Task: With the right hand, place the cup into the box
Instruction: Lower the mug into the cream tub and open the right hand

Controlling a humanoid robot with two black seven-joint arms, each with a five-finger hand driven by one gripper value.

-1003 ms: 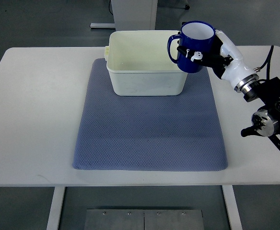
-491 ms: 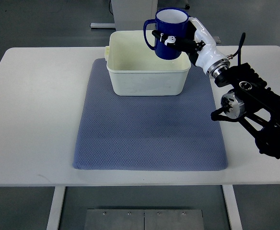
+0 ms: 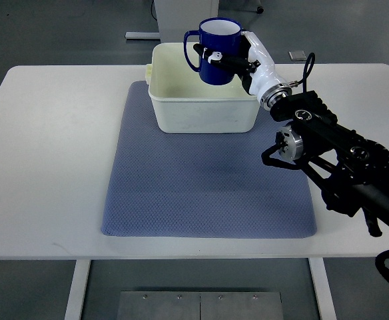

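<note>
My right gripper is going to drop the dark blue cup into the cream box (image 3: 228,91). It will let go of the cup from above, and the cup will land close to the near side of the box.
A dark blue cup (image 3: 216,51) with a white inside and its handle to the left hangs upright over the cream plastic box (image 3: 174,107). My right hand (image 3: 238,60) is shut on the cup from its right side, with black fingers across its front. The cup sits above the box's front half, over the inside rather than the rim. The box stands on the far end of a blue-grey mat (image 3: 208,180). My right arm (image 3: 334,157) reaches in from the lower right. The left hand does not show.
The mat lies on a white table (image 3: 48,153). A white cabinet base (image 3: 184,17) stands behind the table on the dark floor. A small grey object (image 3: 298,56) lies on the floor past the table's far edge.
My right hand has carried the cup leftward, from beside the box's right rim to above the box's inside. The arm has stretched further into the picture.
</note>
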